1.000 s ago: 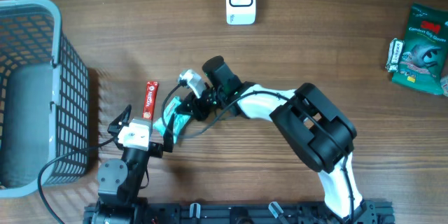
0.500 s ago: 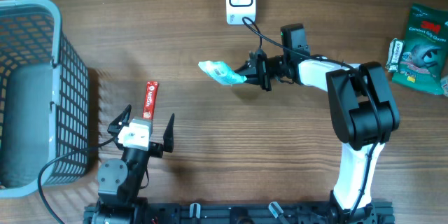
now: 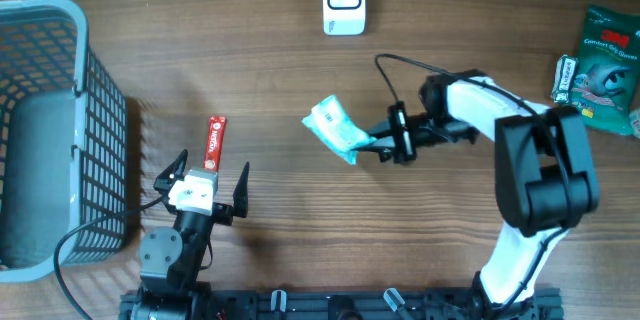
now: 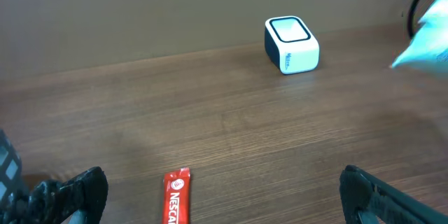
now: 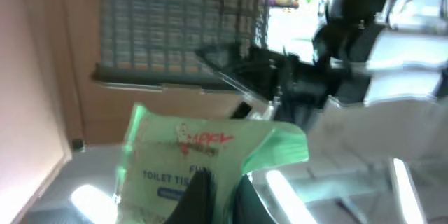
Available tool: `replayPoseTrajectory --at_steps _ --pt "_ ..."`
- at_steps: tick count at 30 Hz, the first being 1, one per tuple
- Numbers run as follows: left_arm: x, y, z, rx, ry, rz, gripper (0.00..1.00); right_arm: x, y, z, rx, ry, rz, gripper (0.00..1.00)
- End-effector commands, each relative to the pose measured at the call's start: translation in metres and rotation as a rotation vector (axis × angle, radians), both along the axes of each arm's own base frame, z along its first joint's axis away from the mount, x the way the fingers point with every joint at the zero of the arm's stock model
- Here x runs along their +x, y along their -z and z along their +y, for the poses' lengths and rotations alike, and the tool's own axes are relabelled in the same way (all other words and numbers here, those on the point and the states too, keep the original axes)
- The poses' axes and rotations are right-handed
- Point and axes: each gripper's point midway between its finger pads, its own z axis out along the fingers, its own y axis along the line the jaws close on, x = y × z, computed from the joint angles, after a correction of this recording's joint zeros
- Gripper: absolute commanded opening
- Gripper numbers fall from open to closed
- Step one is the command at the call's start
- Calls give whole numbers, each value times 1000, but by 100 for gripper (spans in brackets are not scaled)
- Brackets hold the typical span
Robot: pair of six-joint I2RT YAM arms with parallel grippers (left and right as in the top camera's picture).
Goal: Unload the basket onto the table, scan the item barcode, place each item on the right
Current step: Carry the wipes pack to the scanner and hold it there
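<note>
My right gripper needs to release the pack of toilet tissue onto the table, at a spot just this side of the green packets [image 3: 594, 159]. The pack now hangs above the table's middle.
A pale green and blue pack of toilet tissue [image 3: 338, 128] hangs above the middle of the table, with my right gripper [image 3: 378, 144] shut on its right end. In the right wrist view the pack [image 5: 189, 154] fills the lower middle, and the dark fingers [image 5: 198, 194] pinch its bottom edge. The white barcode scanner [image 3: 343, 0] stands at the far edge, well beyond the pack; it also shows in the left wrist view [image 4: 290, 44]. My left gripper [image 3: 200, 178] rests open at the near left, its fingertips [image 4: 70, 192] spread wide with nothing between them.
A red Nescafe stick [image 3: 215, 142] lies just ahead of the left gripper. A grey-blue plastic basket [image 3: 40, 130] takes up the left side. Green packets [image 3: 603, 58] lie at the far right. The scanner's cable runs off the far edge.
The right arm carried the tissue pack from beside the left gripper up toward the scanner, then back down to mid-table, turning the pack. The left arm has stayed still.
</note>
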Motion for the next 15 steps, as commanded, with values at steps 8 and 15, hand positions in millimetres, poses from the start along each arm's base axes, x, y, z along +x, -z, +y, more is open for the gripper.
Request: replayPoseTrajectory --at_steps 8,15 --pt "0 1 -1 10 10 -3 100 -31 -8 -15 -50 -96 -193 4" --pt "0 1 -1 10 10 -4 100 2 16 -11 -62 -56 -347 4"
